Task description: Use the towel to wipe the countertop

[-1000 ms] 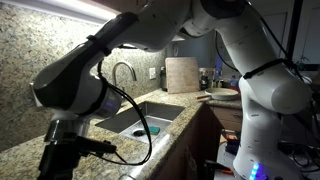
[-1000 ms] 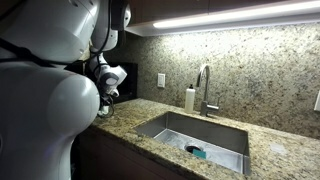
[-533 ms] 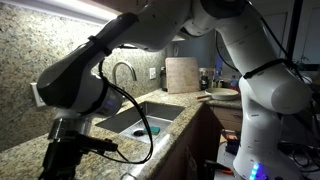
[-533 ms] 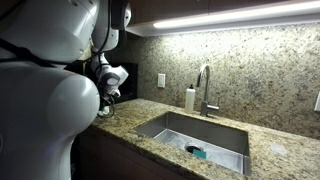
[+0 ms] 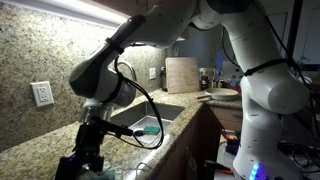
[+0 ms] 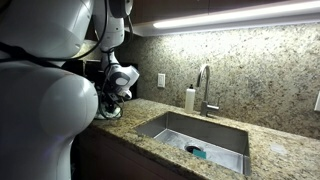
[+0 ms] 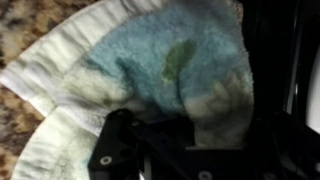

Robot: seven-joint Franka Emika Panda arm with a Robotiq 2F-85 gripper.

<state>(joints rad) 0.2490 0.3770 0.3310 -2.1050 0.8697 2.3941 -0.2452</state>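
Note:
I will release the towel on the granite countertop (image 5: 133, 157) beside the steel sink's near end.
The towel (image 7: 150, 70), teal-green in the middle with pale white edges, is held bunched on the speckled granite countertop (image 7: 25, 25) and fills much of the wrist view. My gripper (image 7: 200, 130) is shut on the towel's near edge, pressing it down onto the slab. In both exterior views the gripper (image 5: 85, 158) (image 6: 114, 97) is low over the countertop (image 5: 25, 152) (image 6: 140, 120), to one side of the sink. The arm hides part of the towel there.
A steel sink (image 6: 195, 135) (image 5: 150, 115) with a small teal sponge (image 6: 197, 152) is set in the slab, with a faucet (image 6: 205, 90) and soap bottle (image 6: 189, 98) behind. A wall outlet (image 5: 42, 94) and a cutting board (image 5: 182, 75) stand against the granite wall.
The gripper has slid along the countertop toward the sink with the towel in it. The wall outlet behind the arm is now uncovered.

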